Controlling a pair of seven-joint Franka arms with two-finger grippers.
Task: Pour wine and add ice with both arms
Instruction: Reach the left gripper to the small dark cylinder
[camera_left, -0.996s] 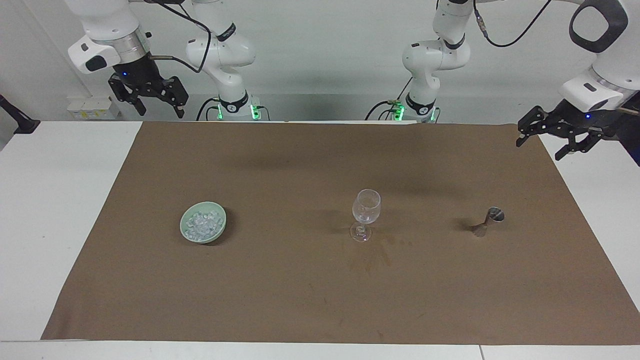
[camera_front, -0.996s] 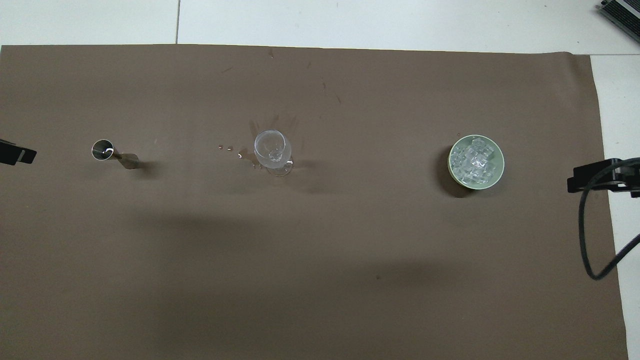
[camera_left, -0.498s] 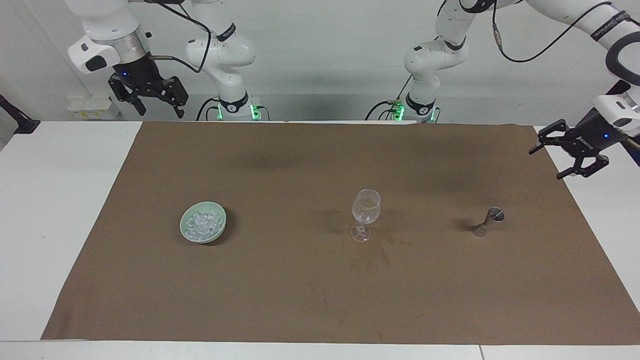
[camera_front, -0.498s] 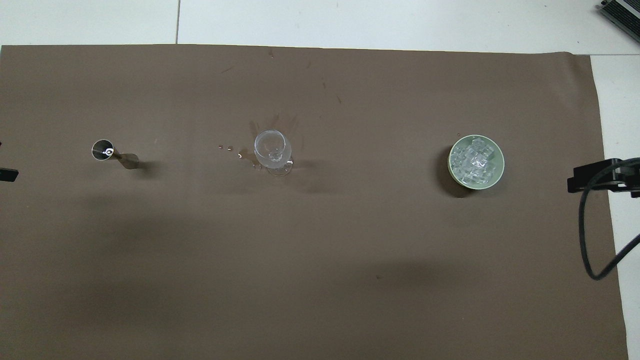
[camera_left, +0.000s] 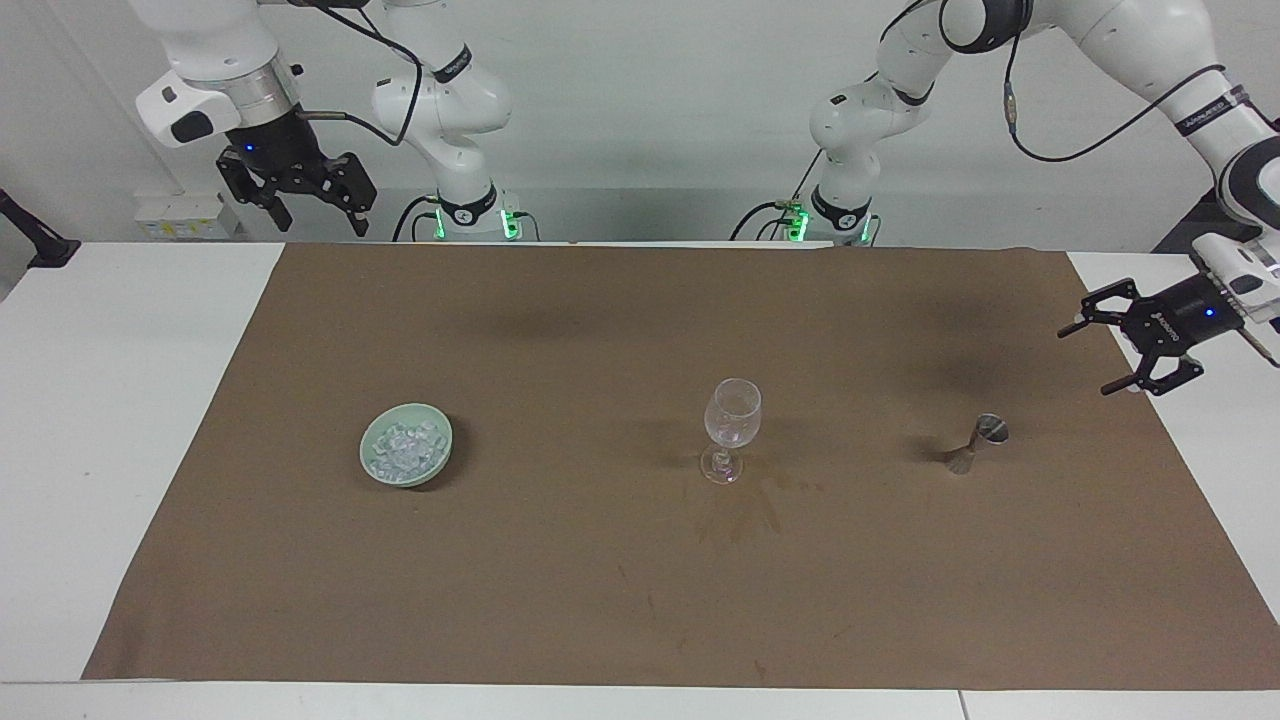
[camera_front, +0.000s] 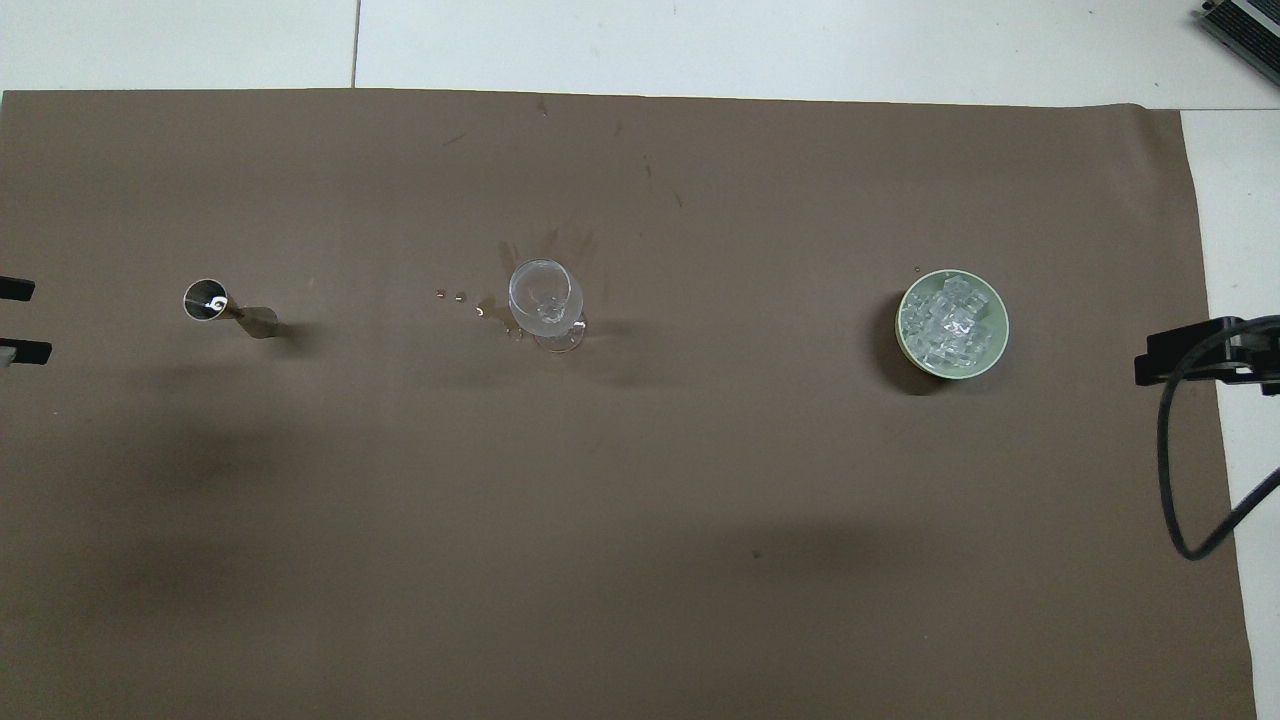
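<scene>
Next, my left gripper goes to the metal jigger's narrow middle (camera_front: 236, 313), just below its upper cup, and closes there.
A clear wine glass (camera_left: 733, 420) (camera_front: 545, 300) stands upright mid-mat. The ice (camera_left: 404, 447) (camera_front: 950, 320) is heaped in a pale green bowl (camera_left: 372, 462) (camera_front: 998, 345) toward the right arm's end. A small metal jigger (camera_left: 980, 440) (camera_front: 205, 300) stands toward the left arm's end. No wine shows; I cannot tell whether the jigger holds any. My left gripper (camera_left: 1088, 360) (camera_front: 20, 320) hangs open and turned sideways over the mat's edge, apart from the jigger. My right gripper (camera_left: 318, 222) waits open and raised over the table's corner at the robots' end.
A brown mat (camera_left: 600, 600) (camera_front: 640, 560) covers most of the white table (camera_left: 120, 400). Damp stains and droplets (camera_left: 745, 515) (camera_front: 450, 295) lie around the glass's foot. A black cable (camera_front: 1175, 470) loops over the mat's edge at the right arm's end.
My left gripper has come down and turned sideways, its open fingers now facing the jigger. The right arm, the glass, the bowl and the jigger have not moved.
</scene>
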